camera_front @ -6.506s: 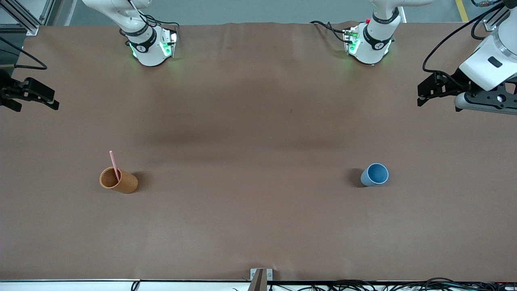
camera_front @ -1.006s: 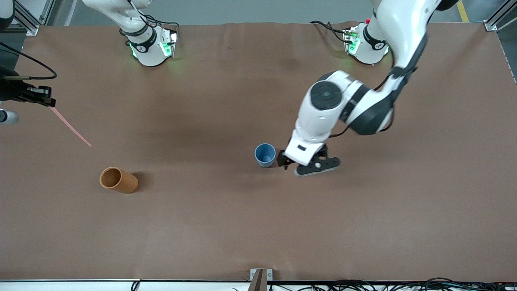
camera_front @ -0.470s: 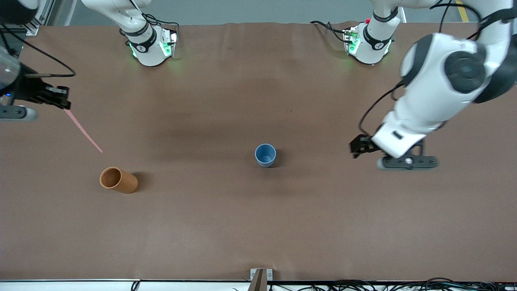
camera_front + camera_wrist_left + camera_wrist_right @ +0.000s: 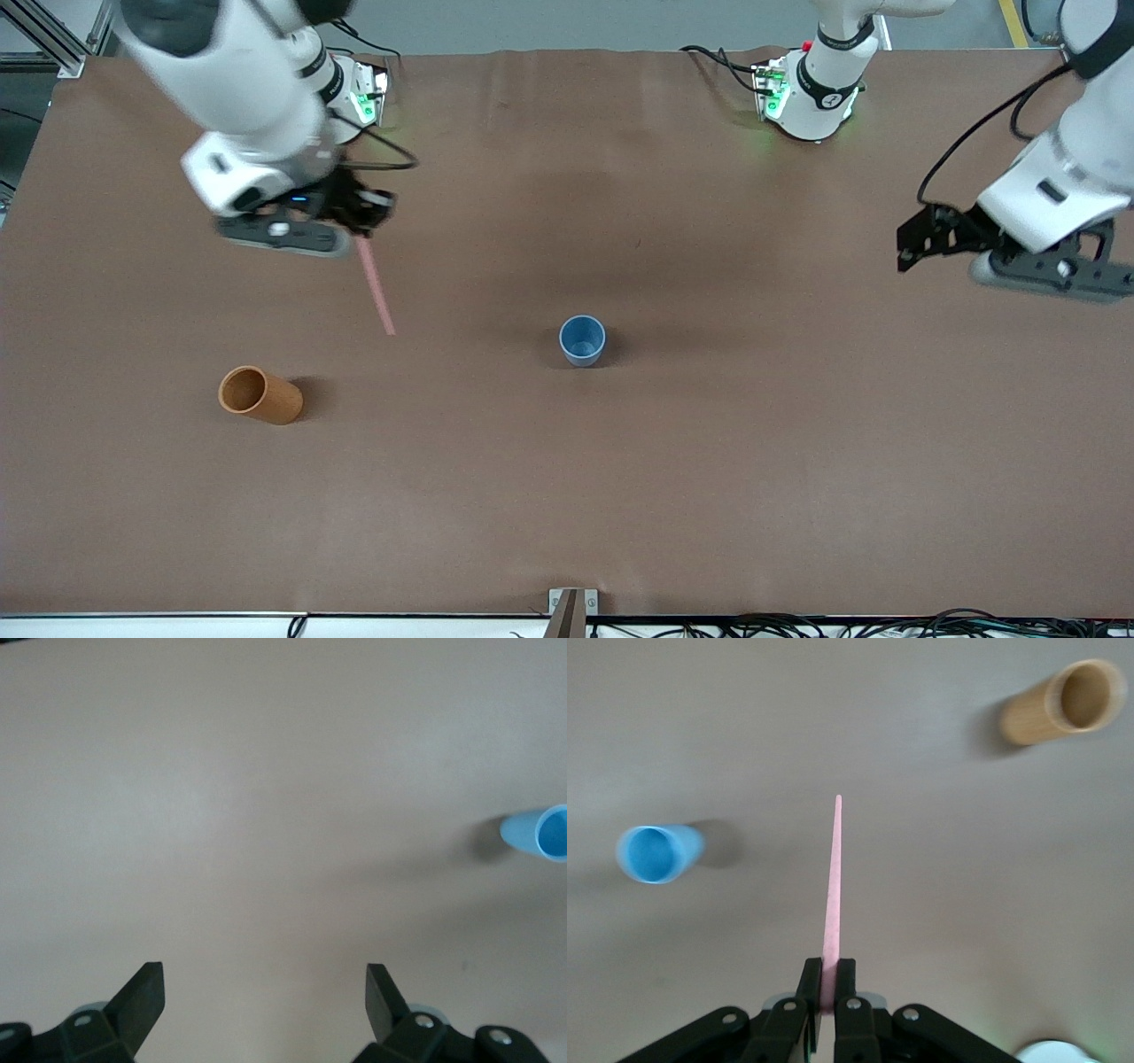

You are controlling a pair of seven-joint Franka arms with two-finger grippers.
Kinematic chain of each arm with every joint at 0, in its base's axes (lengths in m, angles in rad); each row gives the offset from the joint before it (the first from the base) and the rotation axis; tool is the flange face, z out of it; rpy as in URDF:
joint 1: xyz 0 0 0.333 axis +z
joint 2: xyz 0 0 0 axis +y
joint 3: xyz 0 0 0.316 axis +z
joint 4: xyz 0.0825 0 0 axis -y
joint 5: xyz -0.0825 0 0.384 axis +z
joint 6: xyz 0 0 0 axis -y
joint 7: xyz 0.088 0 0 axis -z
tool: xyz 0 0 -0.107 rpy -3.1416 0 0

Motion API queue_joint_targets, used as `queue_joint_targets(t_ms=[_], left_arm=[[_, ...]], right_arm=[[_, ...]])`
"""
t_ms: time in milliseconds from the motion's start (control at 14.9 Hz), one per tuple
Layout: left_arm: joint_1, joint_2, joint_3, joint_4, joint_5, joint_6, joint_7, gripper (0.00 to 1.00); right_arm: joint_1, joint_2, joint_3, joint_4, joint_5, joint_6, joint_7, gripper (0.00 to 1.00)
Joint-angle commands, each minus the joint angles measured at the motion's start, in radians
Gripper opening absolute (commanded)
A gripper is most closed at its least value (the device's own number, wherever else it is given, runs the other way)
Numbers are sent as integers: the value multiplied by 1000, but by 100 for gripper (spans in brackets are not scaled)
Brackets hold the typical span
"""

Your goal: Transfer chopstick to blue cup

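Next, my right gripper lets go of the pink chopstick inside the blue cup [image 4: 582, 330] [image 4: 653, 855], with the chopstick's top leaning out over the cup's rim.
My right gripper [image 4: 359, 226] [image 4: 828, 979] hangs in the air over the table toward the right arm's end, shut on the top of the pink chopstick [image 4: 376, 285] [image 4: 832, 888], which slants down from it. The blue cup [image 4: 582, 339] [image 4: 654, 853] [image 4: 542, 832] stands upright near the middle of the table, apart from the chopstick's tip. My left gripper [image 4: 921, 237] [image 4: 264, 979] waits open and holding nothing above the left arm's end of the table.
An orange-brown cylindrical cup [image 4: 260, 395] [image 4: 1066, 701] stands toward the right arm's end, nearer the front camera than the right gripper. The two arm bases [image 4: 332, 97] [image 4: 811, 97] stand along the table's edge farthest from that camera.
My right gripper has swung with the chopstick from the table's end toward the middle. The left arm has pulled away from beside the blue cup to its own end.
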Motion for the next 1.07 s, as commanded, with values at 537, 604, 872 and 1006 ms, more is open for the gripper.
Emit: queue_joint_targets(t_ms=[537,604,872,1006], left_arm=[[48,-37,-22,-45,-15,23,32,100],[48,-37,-24,-45,-15,23,4,100],[46,-35,-24,-41,-15,18,1,100],[46,-35,-24,-41,-14,17,1,100]], right_arm=[[226,336,-16,256,27,196,226,1],[233,337,-16,254,27,196,245,1],[263,342,-16,247,30,191,256,1],[266,355,-16,245,30,196,259,1]])
